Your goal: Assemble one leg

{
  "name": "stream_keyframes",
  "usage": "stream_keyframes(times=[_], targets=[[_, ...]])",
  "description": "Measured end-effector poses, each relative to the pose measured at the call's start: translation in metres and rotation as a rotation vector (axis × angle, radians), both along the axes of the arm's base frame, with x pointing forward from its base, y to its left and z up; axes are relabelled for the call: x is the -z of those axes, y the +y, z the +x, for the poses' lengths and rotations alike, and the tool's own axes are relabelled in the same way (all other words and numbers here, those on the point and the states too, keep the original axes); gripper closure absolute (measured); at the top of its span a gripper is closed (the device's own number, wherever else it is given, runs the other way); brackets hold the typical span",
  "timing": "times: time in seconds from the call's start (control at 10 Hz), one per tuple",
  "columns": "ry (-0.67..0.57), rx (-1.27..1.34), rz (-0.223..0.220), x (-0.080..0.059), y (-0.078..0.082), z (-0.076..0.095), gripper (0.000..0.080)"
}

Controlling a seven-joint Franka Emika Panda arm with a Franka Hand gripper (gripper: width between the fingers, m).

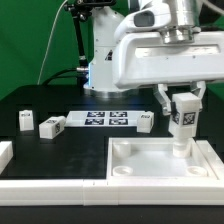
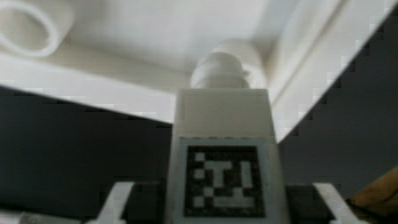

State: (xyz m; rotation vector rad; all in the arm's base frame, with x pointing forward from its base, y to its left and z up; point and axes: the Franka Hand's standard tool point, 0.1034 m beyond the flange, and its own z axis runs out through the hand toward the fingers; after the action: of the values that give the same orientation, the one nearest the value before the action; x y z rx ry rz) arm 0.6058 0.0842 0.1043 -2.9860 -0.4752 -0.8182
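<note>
The leg will stand in the square piece's far corner socket (image 1: 195,171) (image 2: 244,53), on the piece's side under my arm, when my gripper lets go of it.
My gripper (image 1: 182,100) is shut on the leg (image 1: 183,118), a small white block with a black-and-white tag facing the camera. I hold it upright over the near corner, at the exterior view's right, of the large white square piece (image 1: 150,172). In the wrist view the leg (image 2: 222,130) sits between my fingers (image 2: 121,203). Its rounded peg end (image 2: 221,68) points at a corner socket (image 2: 246,48) of the square piece. I cannot tell whether the peg touches the socket.
The marker board (image 1: 106,120) lies behind the square piece. Three more small white legs (image 1: 25,121) (image 1: 52,127) (image 1: 144,121) lie near it. A white part (image 1: 4,156) shows at the exterior view's left edge. Another socket (image 2: 32,38) shows in the wrist view.
</note>
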Motion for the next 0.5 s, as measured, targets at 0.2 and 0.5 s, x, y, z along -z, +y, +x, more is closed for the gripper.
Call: stream_keyframes(times=[0.2,0.5], targets=[[0.007,0.003,0.005,0.004,0.001,0.013,0.0508],[0.008,0.002,0.014,0.006,0.008,0.024,0.0508]])
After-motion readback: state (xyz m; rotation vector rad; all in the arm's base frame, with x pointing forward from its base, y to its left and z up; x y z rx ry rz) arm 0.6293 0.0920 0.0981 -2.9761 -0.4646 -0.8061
